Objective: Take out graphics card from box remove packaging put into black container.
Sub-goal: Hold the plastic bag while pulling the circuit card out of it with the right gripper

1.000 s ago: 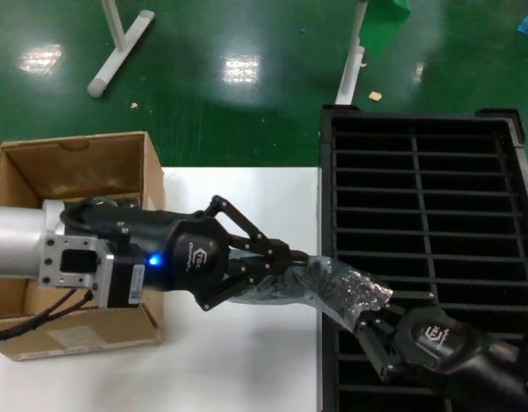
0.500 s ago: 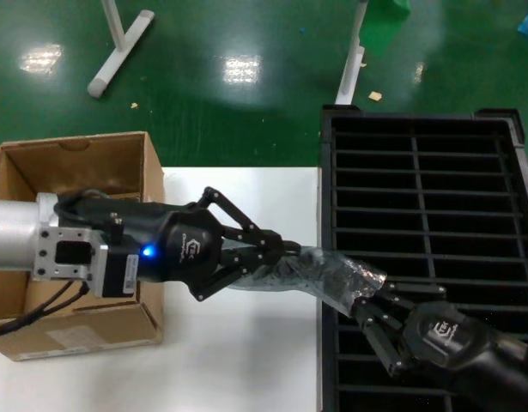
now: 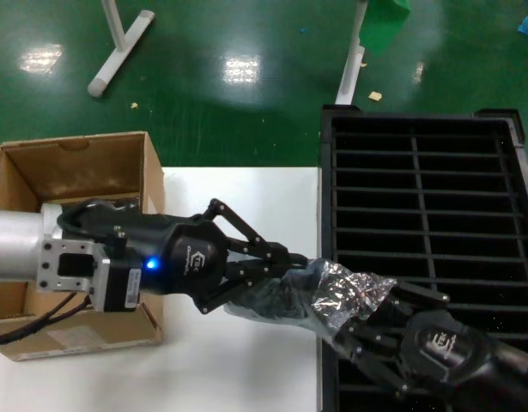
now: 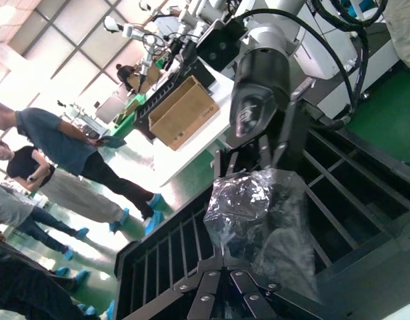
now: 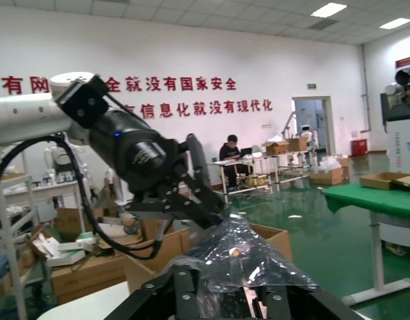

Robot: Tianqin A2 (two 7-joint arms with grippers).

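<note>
The packaging hangs over the end of the graphics card, so next my right gripper opens and grabs the card's metal bracket [image 5: 251, 300] before my left gripper pulls the packaging off.
The packaging [image 3: 336, 290], a crinkly grey-silver bag, hangs between my two grippers over the black container's near left edge. A dark shape inside it is the graphics card, mostly hidden. My left gripper [image 3: 289, 257] is shut on the bag's left end; its wrist view shows the fingers pinched together [image 4: 223, 259] under the bag [image 4: 258, 213]. My right gripper [image 3: 371, 318] is open, its fingers spread on either side of the bag's right end; its wrist view [image 5: 231, 293] shows the bag [image 5: 241, 257] between them. The box [image 3: 75, 172] stands at the left. The black container [image 3: 427, 197] is at the right.
The white table [image 3: 246, 369] runs between the box and the crate. My left arm lies across the box's open top. Green floor and white stand legs [image 3: 118, 51] lie beyond the table. People and other workstations show far off in the wrist views.
My right gripper was shut on the bag's right end and has opened wide. The bag has sagged slightly and its right end spread. My left gripper still holds the left end.
</note>
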